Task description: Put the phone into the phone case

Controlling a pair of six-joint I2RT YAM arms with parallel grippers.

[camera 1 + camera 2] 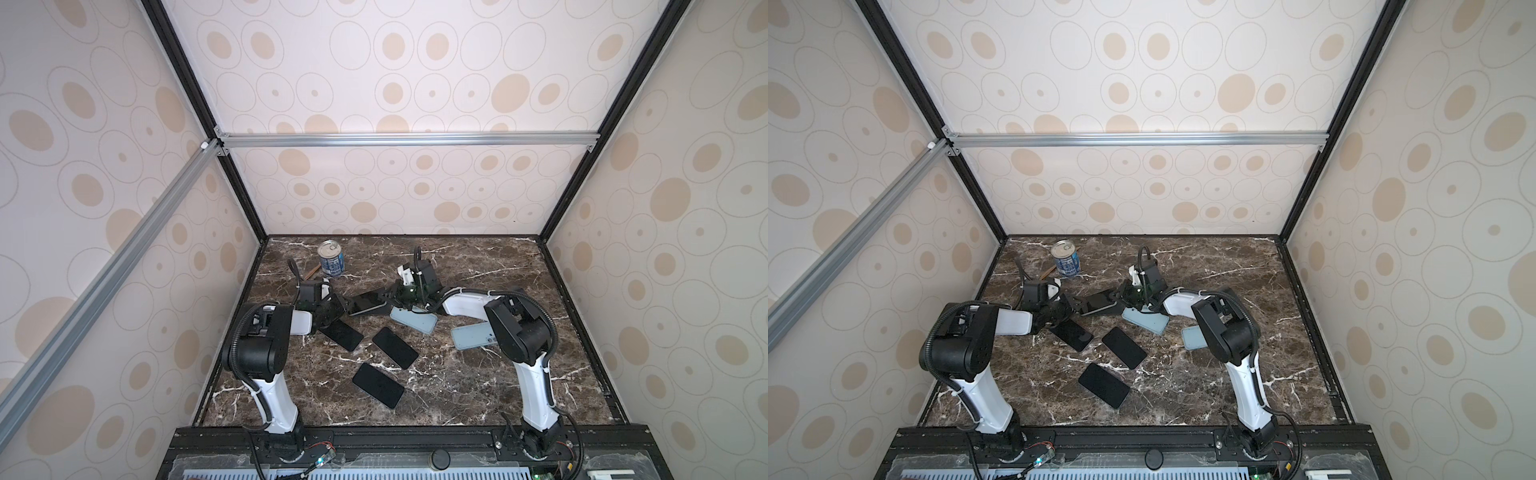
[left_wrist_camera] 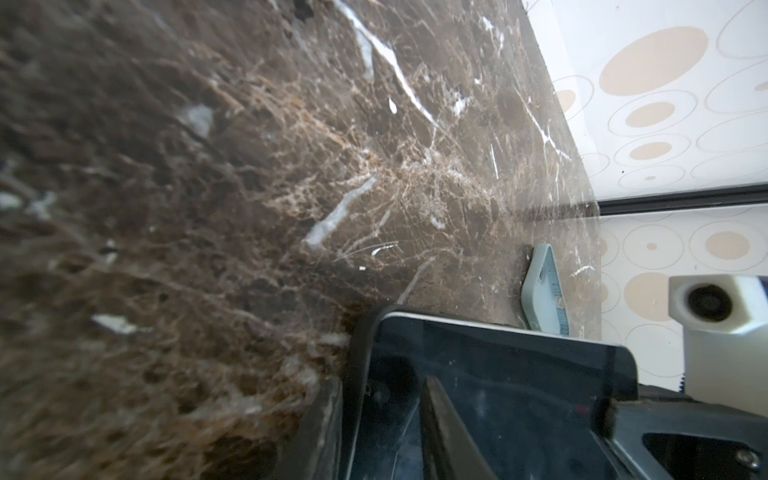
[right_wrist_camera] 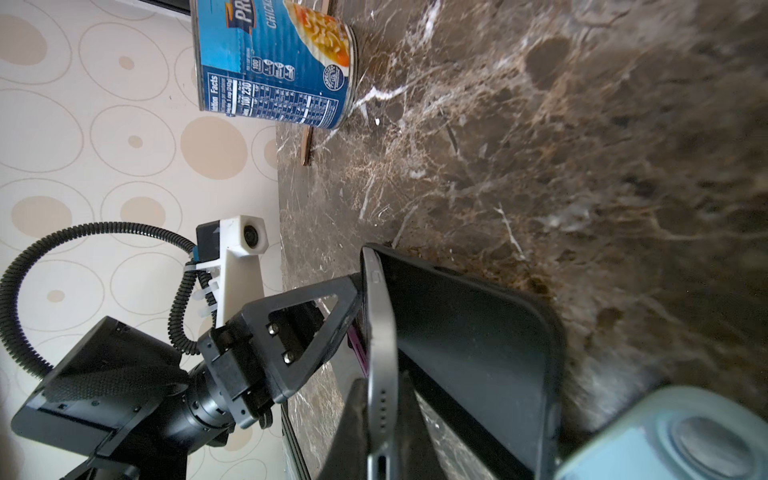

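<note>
The phone's grey bottom edge slants away from the case in the robot's right gripper, so the robot should lower it, open that gripper and pinch it with the case's rim (image 3: 552, 388).
A dark phone (image 1: 368, 303) hangs just above the marble table, held between both grippers. My right gripper (image 3: 380, 382) is shut on the grey bottom edge of the phone (image 3: 379, 332). A black phone case (image 3: 478, 340) meets the phone at its far end and splays away from it at my end. There my left gripper (image 2: 380, 399) is shut, one finger outside the rim of the case (image 2: 357, 370), the other on the phone's screen (image 2: 498, 374). In both top views the left gripper (image 1: 1073, 309) and right gripper (image 1: 1121, 296) face each other.
Three black phones (image 1: 343, 332) (image 1: 395, 347) (image 1: 378, 384) lie flat mid-table. Three light-blue cases (image 1: 413, 320) (image 1: 473, 336) sit under and beside the right arm. A blue soup can (image 1: 330, 258) and a wooden stick (image 1: 311, 272) stand near the back left corner.
</note>
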